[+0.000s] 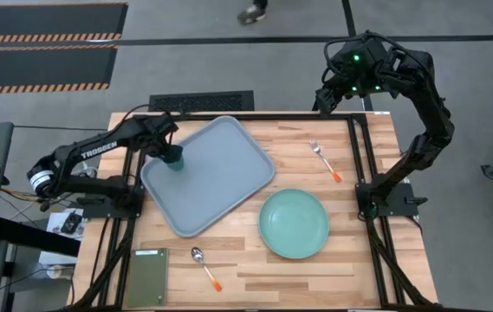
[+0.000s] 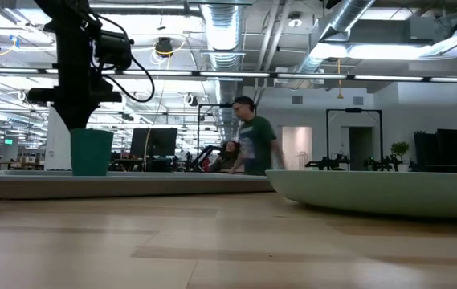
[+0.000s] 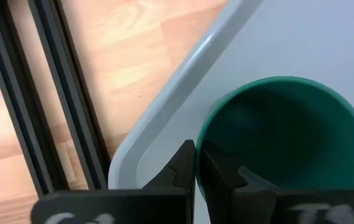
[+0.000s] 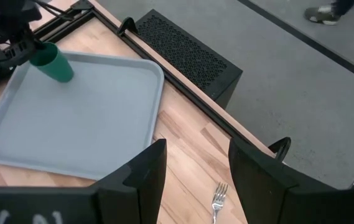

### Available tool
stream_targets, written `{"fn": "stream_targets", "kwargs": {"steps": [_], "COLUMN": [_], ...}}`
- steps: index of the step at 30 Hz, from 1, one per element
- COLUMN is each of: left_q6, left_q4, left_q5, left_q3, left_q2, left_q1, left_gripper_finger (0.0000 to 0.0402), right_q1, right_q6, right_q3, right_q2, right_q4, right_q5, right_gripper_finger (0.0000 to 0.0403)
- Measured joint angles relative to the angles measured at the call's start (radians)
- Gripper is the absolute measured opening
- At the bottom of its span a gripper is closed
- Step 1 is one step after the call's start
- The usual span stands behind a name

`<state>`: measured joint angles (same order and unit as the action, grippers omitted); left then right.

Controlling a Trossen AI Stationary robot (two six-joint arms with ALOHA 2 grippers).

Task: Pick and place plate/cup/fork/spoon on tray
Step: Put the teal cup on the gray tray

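My left gripper is to release the dark green cup on the grey-blue tray, just inside the tray's rim (image 1: 169,162) (image 3: 226,160) near the black rails.
The dark green cup (image 1: 176,160) is upright over the left part of the grey-blue tray (image 1: 220,186). My left gripper (image 3: 196,177) is shut on it and also shows in the high view (image 1: 171,152). The mint-green plate (image 1: 294,224) lies flat on the table to the right of the tray. The fork (image 1: 324,160) lies on the table beyond the plate. The spoon (image 1: 204,264) lies near the front edge. My right gripper (image 4: 192,180) is open and empty, raised above the table's far right edge (image 1: 326,97). My left gripper pinches the cup's wall at its rim (image 3: 200,140), on the side toward the tray's left rim, one finger inside the cup and one outside. The fingers come from above, pointing down. The cup (image 2: 91,152) stays upright; the tray's rim hides whether its base rests on the tray.
A small dark olive-green flat rectangle (image 1: 148,277) lies at the front left corner. Black frame rails (image 1: 363,165) run along the table's left and right sides. A black vented box (image 4: 189,53) stands behind the far edge. A person (image 2: 252,144) walks in the room behind.
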<state>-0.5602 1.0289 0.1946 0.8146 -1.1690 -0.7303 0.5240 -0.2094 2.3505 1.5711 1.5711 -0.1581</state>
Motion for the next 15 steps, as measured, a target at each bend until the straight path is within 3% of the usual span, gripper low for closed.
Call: {"fn": "stream_targets", "kwargs": {"steps": [15], "left_q6": [0.026], "left_q4": [0.029], "left_q5": [0.013], "left_q3": [-0.003], "left_q2": [0.037], "left_q1": [-0.053], "left_gripper_finger": [0.0000], "right_q1": [0.000], "right_q6": [0.008], "right_q3": [0.000], "right_q2": [0.000], "right_q4": [0.000], "right_q5": [0.000], "right_gripper_finger": [0.0198]}}
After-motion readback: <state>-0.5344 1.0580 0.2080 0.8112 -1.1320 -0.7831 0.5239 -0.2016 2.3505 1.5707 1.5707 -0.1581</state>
